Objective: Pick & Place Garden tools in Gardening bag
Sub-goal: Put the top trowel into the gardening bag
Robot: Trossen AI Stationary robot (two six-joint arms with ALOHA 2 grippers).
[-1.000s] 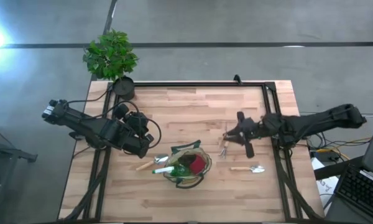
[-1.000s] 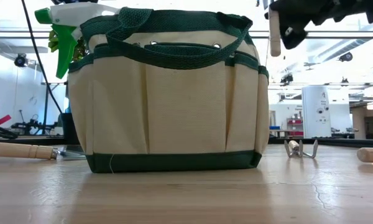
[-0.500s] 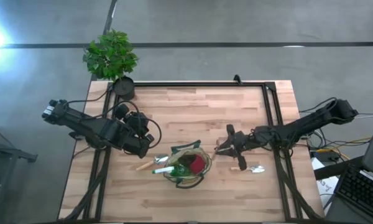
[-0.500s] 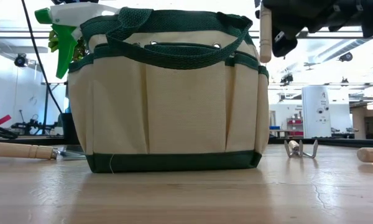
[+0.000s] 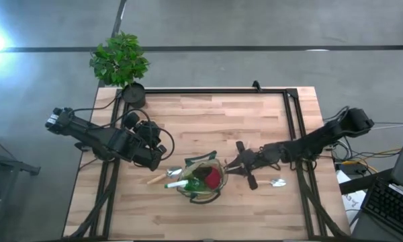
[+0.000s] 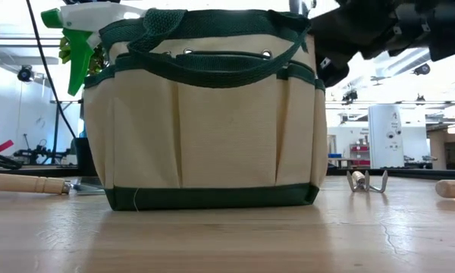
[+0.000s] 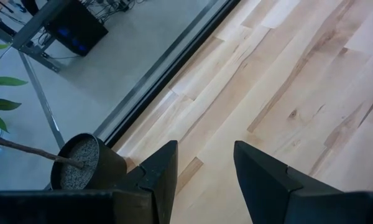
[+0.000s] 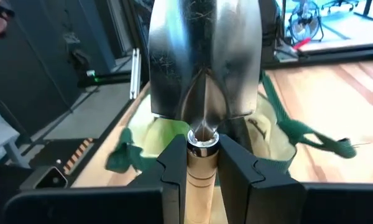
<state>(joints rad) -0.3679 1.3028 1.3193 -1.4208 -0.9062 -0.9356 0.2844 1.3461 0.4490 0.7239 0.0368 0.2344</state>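
I need to let go of the trowel with my right gripper in the gardening bag's outer pocket (image 5: 226, 174), on the side next to the red item.
The tan gardening bag (image 5: 203, 179) with green trim stands near the table's front middle and fills the low view (image 6: 205, 114). A green-and-white spray bottle (image 6: 80, 30) and a red item (image 5: 213, 177) stick out of it. My right gripper (image 5: 232, 166) is at the bag's right rim, shut on a wooden-handled trowel (image 8: 202, 68). My left gripper (image 5: 156, 158) is open and empty over the table left of the bag. Another trowel (image 5: 157, 177) lies left of the bag, one more (image 5: 275, 182) lies to its right, and a hand rake (image 6: 366, 180) rests on the table. My right gripper pinches the trowel's wooden handle (image 8: 202, 171) between its two fingers, just behind the metal collar. The fingers come from the table's right side. The trowel is lifted clear of the table, and its metal blade (image 8: 202, 62) shows in front of the bag's open top.
A potted green plant (image 5: 121, 64) in a black pot (image 7: 87, 162) stands at the table's far left corner. A black frame (image 5: 208, 91) runs along the table's far and side edges. Bare wood lies behind the bag.
My right gripper has carried the trowel toward the table's left and near edge, from the open table on the right up to the bag's right rim, staying shut on it. The bag and the other tools have kept their places.
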